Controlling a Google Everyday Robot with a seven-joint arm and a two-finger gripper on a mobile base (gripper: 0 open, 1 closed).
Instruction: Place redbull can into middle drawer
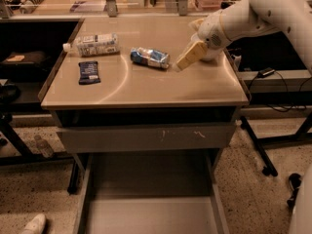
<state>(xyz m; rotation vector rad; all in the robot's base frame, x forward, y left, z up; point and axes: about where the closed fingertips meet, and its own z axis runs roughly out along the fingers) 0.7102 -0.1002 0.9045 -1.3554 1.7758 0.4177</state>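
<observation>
My gripper needs to close around the redbull can's end (163, 60) that is farther away from the clear bottle.
The redbull can (150, 57) lies on its side on the table top (146, 87), a little right of the middle. My gripper (186, 45) is just to the right of the can, low over the table, open and empty. Its lower cream finger (190, 55) points at the can's right end with a small gap left. The middle drawer (151, 216) is pulled out below the table, and its grey floor is bare.
A white-labelled clear bottle (95, 44) lies at the back left of the table top. A dark-blue snack bar (89, 72) lies in front of it. A grey front panel (146, 138) with orange scratches sits under the top. Desks stand on both sides.
</observation>
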